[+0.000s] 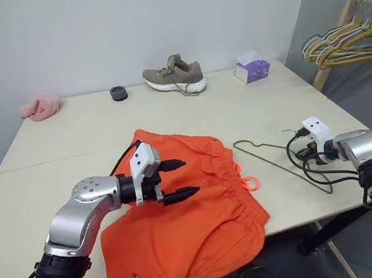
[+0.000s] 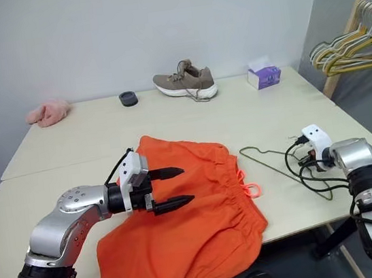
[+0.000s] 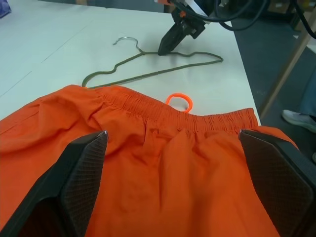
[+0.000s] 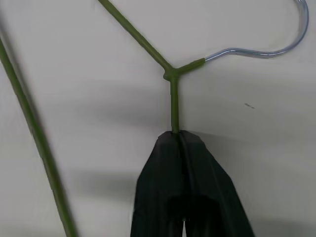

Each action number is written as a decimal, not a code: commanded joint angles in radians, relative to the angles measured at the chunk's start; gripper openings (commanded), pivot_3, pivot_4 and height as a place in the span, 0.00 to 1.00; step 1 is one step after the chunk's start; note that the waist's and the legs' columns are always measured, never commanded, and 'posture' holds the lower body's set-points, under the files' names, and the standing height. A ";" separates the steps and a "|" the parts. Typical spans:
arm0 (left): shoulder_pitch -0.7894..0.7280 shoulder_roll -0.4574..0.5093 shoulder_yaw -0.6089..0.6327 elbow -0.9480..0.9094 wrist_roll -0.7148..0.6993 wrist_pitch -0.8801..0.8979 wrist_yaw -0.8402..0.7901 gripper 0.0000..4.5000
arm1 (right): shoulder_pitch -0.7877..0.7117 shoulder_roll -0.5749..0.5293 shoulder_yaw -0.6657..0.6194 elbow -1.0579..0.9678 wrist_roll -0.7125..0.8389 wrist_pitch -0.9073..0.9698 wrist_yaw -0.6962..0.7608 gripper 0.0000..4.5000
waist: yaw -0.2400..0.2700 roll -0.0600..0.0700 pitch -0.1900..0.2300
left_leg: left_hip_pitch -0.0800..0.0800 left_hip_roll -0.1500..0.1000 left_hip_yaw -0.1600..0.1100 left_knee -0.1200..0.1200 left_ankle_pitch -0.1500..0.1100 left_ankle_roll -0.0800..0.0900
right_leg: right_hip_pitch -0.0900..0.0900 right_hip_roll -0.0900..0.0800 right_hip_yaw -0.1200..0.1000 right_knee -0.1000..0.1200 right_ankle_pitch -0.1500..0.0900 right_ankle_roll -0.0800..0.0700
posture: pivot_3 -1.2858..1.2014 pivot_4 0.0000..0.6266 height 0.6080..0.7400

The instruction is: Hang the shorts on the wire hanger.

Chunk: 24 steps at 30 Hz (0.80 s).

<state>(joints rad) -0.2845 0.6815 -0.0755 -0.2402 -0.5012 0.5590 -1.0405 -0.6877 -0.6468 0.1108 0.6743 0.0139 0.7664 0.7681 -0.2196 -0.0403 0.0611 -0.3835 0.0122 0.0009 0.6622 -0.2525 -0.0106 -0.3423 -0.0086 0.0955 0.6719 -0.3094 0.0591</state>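
Observation:
The robot's right gripper needs to release the wire hanger over the orange shorts (image 1: 214,163) near their waistband, leaving it with the left gripper.
The bright orange shorts (image 1: 182,215) lie flat on the table, their hem hanging over the front edge. Their waistband and pink-orange drawstring loop (image 1: 249,184) point to the right. My left gripper (image 1: 189,176) hovers just above the shorts, open wide with nothing between its fingers. The olive-green wire hanger (image 3: 148,74) lies flat on the table to the right of the waistband. My right gripper (image 4: 177,134) points down at the table and is shut on the hanger's wire just below the neck, where the silver hook (image 4: 266,49) begins.
Along the far side of the table are a pink cloth (image 1: 40,107), a small black ring (image 1: 119,93), a grey-brown shoe (image 1: 176,76) and a purple tissue box (image 1: 252,68). A wooden rack with several coloured hangers (image 1: 348,39) stands beyond the table's right edge.

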 commanded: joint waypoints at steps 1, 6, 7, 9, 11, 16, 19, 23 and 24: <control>-0.013 0.004 0.026 -0.027 -0.005 -0.014 0.006 1.00 | 0.027 0.049 -0.034 0.022 -0.001 -0.005 -0.093 0.01 | -0.001 -0.001 0.000 | 0.003 0.000 0.000 0.000 0.000 0.000 | 0.002 0.000 0.000 -0.002 -0.001 -0.001 | 0.44 0.08 1.00; -0.045 -0.017 0.052 0.035 0.018 -0.038 0.060 1.00 | -0.018 0.046 -0.090 -0.118 -0.001 -0.130 -0.161 0.01 | -0.006 0.012 0.009 | 0.004 -0.003 0.004 0.001 0.002 0.003 | 0.007 -0.006 0.003 -0.012 0.003 0.000 | 0.44 0.08 1.00; -0.056 -0.023 0.057 0.054 0.028 -0.049 0.075 1.00 | -0.022 0.038 -0.089 -0.153 -0.007 -0.159 -0.165 0.01 | -0.006 0.017 0.013 | 0.004 -0.003 0.006 0.001 0.002 0.004 | 0.006 -0.008 0.003 -0.011 0.004 0.001 | 0.44 0.08 1.00; -0.084 -0.035 0.070 0.100 0.048 -0.071 0.105 1.00 | -0.022 0.021 -0.091 -0.239 -0.008 -0.209 -0.162 0.01 | -0.004 0.025 0.018 | 0.000 -0.004 0.007 0.000 0.003 0.006 | 0.002 -0.007 0.004 -0.010 0.008 0.008 | 0.44 0.08 1.00; -0.130 -0.046 0.091 0.162 0.058 -0.084 0.133 1.00 | 0.003 -0.019 -0.065 -0.351 -0.043 -0.333 -0.151 0.01 | -0.001 0.029 0.018 | -0.005 -0.004 0.006 0.000 0.004 0.006 | -0.004 -0.002 0.004 -0.008 0.007 0.008 | 0.43 0.07 1.00; -0.221 -0.047 0.128 0.267 0.045 -0.067 0.139 1.00 | 0.079 -0.081 0.002 -0.555 -0.118 -0.582 -0.115 0.01 | 0.002 0.029 0.018 | -0.020 -0.002 0.003 -0.001 0.002 0.003 | -0.018 -0.002 0.001 -0.007 0.008 0.009 | 0.43 0.07 1.00; -0.269 -0.027 0.130 0.310 0.019 -0.011 0.093 1.00 | 0.104 -0.103 0.057 -0.649 -0.184 -0.744 -0.104 0.01 | 0.000 0.029 0.018 | -0.025 -0.002 0.003 -0.001 0.000 0.002 | -0.022 -0.002 0.001 -0.008 0.006 0.011 | 0.43 0.06 1.00; -0.291 0.020 0.091 0.309 -0.014 0.084 -0.024 1.00 | 0.084 -0.106 0.118 -0.697 -0.263 -0.884 -0.099 0.01 | -0.007 0.029 0.018 | -0.033 -0.004 0.004 0.000 0.001 0.002 | -0.032 -0.008 0.001 -0.004 0.007 0.011 | 0.42 0.06 1.00; -0.293 0.029 0.081 0.306 -0.015 0.098 -0.047 1.00 | 0.077 -0.101 0.126 -0.699 -0.277 -0.906 -0.098 0.01 | -0.007 0.029 0.018 | -0.033 -0.004 0.003 0.000 0.001 0.002 | -0.032 -0.008 0.000 -0.004 0.007 0.011 | 0.42 0.06 1.00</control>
<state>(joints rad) -0.5529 0.6932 0.0136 0.0872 -0.4943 0.6324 -1.0446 -0.5746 -0.7371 0.2428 0.0146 -0.2374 -0.0848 0.6730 -0.2265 -0.0109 0.0788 -0.4158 0.0084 0.0038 0.6628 -0.2519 -0.0087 -0.3744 -0.0168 0.0954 0.6695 -0.3029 0.0700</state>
